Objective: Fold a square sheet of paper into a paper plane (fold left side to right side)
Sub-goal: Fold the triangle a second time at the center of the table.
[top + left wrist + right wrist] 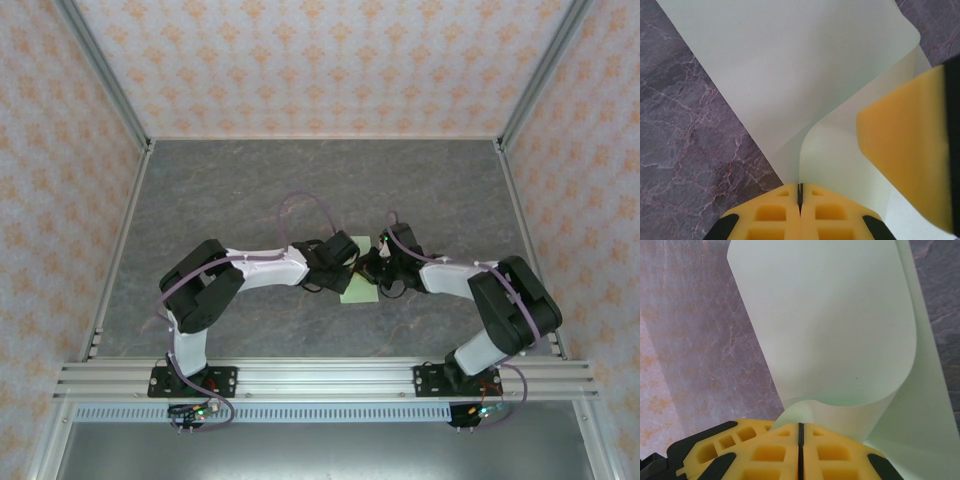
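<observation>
The looped flap has both grippers crowded on one part of it, so next my left gripper opens and pinches the sheet (356, 294) toward its near end while my right gripper stays.
The oblong sheet of paper (357, 291) is pale green and lies at the table's middle, partly under both gripper heads. My left gripper (352, 264) is shut on the paper's edge (801, 165); the sheet (790, 75) curls up from the table into its yellow fingers (775, 212). My right gripper (374, 270) is shut too, and a lifted flap of the sheet (840, 340) bends over in a loop into its jaws (800, 432). A yellow finger of the right gripper (910, 160) stands close at the right in the left wrist view. No paper plane shape shows.
The grey marbled tabletop (250, 190) spreads around the paper. Patterned walls (320, 60) with metal frame posts close in the back and sides. A slotted rail (320, 378) carries the two arm bases at the near edge.
</observation>
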